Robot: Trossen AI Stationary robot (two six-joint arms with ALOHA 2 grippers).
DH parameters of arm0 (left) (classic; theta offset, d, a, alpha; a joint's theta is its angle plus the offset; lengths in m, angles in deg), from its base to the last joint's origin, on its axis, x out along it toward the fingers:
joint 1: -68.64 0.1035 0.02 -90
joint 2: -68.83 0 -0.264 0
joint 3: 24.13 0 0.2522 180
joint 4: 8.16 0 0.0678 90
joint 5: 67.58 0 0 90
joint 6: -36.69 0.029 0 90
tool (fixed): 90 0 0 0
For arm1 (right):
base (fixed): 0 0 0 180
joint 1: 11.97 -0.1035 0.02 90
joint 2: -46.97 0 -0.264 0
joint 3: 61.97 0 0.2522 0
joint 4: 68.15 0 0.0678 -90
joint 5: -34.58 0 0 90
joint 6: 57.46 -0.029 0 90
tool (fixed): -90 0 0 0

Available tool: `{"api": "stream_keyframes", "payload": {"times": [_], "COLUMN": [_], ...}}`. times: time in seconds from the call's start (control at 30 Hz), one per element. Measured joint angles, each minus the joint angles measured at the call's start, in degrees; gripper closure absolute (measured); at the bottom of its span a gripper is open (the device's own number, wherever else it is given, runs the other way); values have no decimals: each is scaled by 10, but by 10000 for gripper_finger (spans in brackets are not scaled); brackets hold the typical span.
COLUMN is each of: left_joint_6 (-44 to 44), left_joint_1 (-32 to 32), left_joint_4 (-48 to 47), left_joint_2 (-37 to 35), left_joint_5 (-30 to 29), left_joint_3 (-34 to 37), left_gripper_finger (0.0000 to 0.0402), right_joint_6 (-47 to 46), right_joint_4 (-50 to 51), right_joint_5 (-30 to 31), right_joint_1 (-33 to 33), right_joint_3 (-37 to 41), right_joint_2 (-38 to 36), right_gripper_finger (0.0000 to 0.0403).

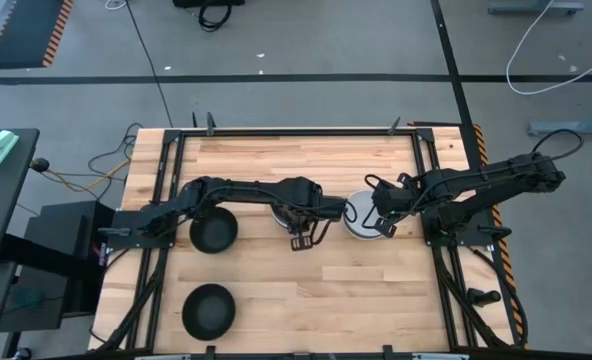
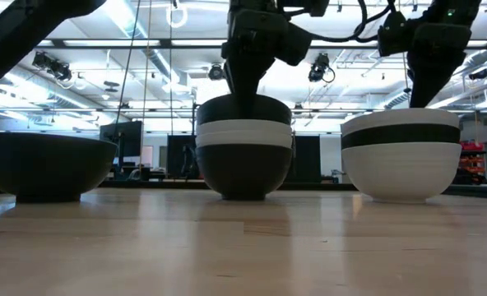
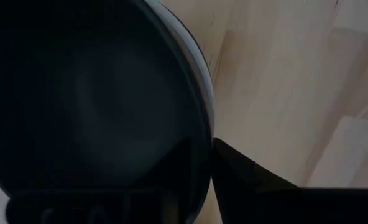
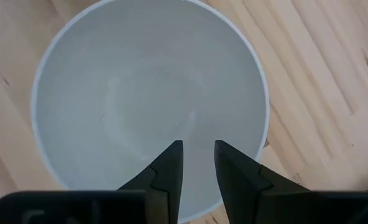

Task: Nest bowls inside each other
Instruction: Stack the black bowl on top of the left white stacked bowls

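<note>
The top black bowl sits too high in the white bowl, so next my left gripper opens, retakes the top black bowl's rim [image 2: 270,98] and eases it down before backing off.
A middle stack [image 2: 243,156] stands on the table: a black bowl at the bottom, a white one in it, and a black bowl [image 2: 243,109] on top. My left gripper [image 1: 298,224] reaches down onto that top bowl [image 3: 97,93]. A right stack [image 2: 400,156] has a white bowl at the bottom, a black one in it, and a white bowl [image 4: 128,93] on top. My right gripper [image 4: 198,155] hovers open, with a narrow gap, just above this bowl's inside near its rim, touching nothing. Two single black bowls [image 1: 213,232] [image 1: 208,310] sit on their bases to the left. My left gripper is on the rim [image 3: 207,134] of the top black bowl, coming from above and pointing down. One finger [image 3: 246,180] stands outside the wall. The other is inside the bowl and lost in the dark. The bowl sits level, nested in the white one below.
Bare wooden tabletop [image 1: 376,300] lies toward the near edge and along the far side [image 1: 296,155]. A black frame [image 1: 431,180] runs around the table. Cables and a grey floor lie beyond it. The two stacks stand close together at mid-table.
</note>
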Motion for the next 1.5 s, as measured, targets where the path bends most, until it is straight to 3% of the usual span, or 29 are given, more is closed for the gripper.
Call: {"api": "stream_keyframes", "payload": {"times": [0.5,1.1,1.5], "left_joint_6": [-7,-37,-54], "left_joint_1": [-2,0,17], "left_joint_4": [0,3,0], "left_joint_2": [0,-2,-14], "left_joint_5": [-32,-30,-40], "left_joint_3": [0,0,-23], "left_gripper_finger": [381,287,253], "right_joint_6": [2,2,2], "right_joint_4": [0,0,-1], "right_joint_5": [2,2,3], "right_joint_1": [0,0,0], "right_joint_3": [0,0,0], "right_joint_2": [0,0,0], "right_gripper_finger": [303,303,303]}}
